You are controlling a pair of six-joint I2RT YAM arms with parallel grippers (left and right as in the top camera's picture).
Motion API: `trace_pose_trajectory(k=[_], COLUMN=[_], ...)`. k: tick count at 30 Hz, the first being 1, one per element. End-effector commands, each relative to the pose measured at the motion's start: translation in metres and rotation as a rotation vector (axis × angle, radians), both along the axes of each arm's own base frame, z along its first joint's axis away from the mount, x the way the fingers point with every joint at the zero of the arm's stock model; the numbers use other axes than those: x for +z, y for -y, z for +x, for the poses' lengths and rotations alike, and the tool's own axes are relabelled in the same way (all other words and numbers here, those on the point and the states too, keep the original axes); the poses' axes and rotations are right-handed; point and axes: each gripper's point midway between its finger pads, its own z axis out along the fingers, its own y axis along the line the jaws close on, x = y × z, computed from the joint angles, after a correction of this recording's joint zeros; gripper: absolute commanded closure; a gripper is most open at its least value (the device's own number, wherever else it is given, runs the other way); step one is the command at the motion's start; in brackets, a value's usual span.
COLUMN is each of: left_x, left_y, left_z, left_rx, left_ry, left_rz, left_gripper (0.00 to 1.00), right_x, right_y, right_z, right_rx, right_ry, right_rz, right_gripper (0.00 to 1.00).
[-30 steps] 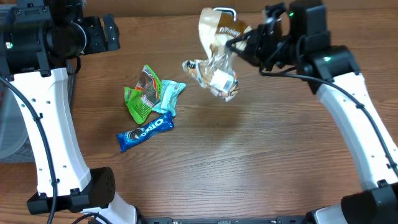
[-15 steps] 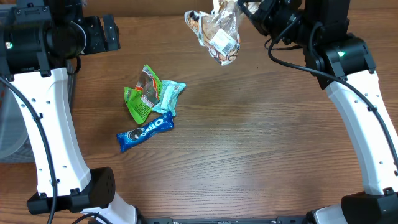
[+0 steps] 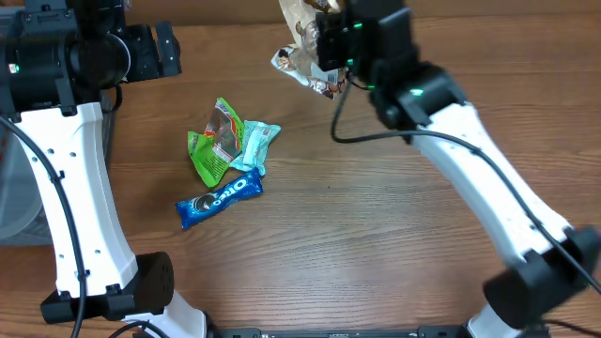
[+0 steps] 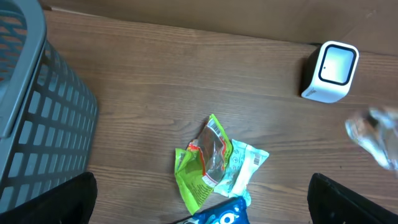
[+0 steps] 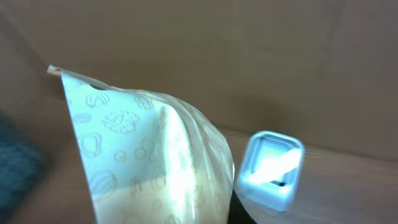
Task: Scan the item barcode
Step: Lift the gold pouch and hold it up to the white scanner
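Observation:
My right gripper is to put down the snack bag, now in the air at the table's back edge. It will let go of it on the bare wooden table (image 3: pixel 479 166) under its own white forearm.
My right gripper (image 3: pixel 329 42) is shut on a crinkly clear and cream snack bag (image 3: pixel 299 54), held in the air at the table's back edge. In the right wrist view the bag (image 5: pixel 149 162) fills the left and middle, printed with nut drawings. The white scanner (image 5: pixel 270 168) stands just right of it, blurred and bright. One dark finger (image 5: pixel 239 211) shows behind the bag. No barcode is visible. From the left wrist view the scanner (image 4: pixel 329 70) stands upright and the bag (image 4: pixel 376 140) is a blur. My left gripper (image 4: pixel 202 214) is open and holds nothing.
A green packet (image 3: pixel 214 145), a mint packet (image 3: pixel 255 143) and a blue Oreo pack (image 3: pixel 219 198) lie left of centre on the wooden table. At the far left stands a grey mesh basket (image 4: pixel 37 124). The scanner is hidden under the right arm in the overhead view.
The right arm has swung the bag up and to the left, to the back edge by the scanner. The left arm and the packets have not moved.

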Motion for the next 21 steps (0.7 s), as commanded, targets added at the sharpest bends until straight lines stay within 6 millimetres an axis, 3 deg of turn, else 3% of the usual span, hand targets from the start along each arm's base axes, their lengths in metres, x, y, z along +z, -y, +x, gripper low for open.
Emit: trace_pose_trajectory(k=[1,7,13,15,17,21], left_x=[-0.002,-0.002,-0.002,-0.002,-0.002,-0.002], left_y=[-0.001,-0.001,-0.001,-0.001,-0.001,-0.001], left_z=[0.002,0.002,0.002,0.002,0.002,0.002], left_rx=[0.011,0.011,0.011,0.011,0.011,0.011], left_ry=[-0.005,-0.005,-0.005,-0.005,-0.005,-0.005], left_rz=[-0.002,-0.002,-0.002,-0.003,-0.002,-0.002], left_gripper=[0.0,0.0,0.0,0.0,0.0,0.0], right_x=[-0.015,-0.021,-0.021,-0.042,-0.078,-0.09], right_y=[0.033,0.022,0.005,-0.008,-0.02,-0.015], right_z=[0.041,0.084,0.103,0.11,0.119,0.127], right_rx=[-0.249,-0.313,-0.303,-0.227,-0.131,-0.183], right_ry=[0.152,0.384,0.615,0.653,0.661,0.756], right_rz=[-0.288,-0.448,-0.619,-0.751,-0.855,-0.798], right_gripper=[0.96,0.96,0.96,0.96,0.96,0.96])
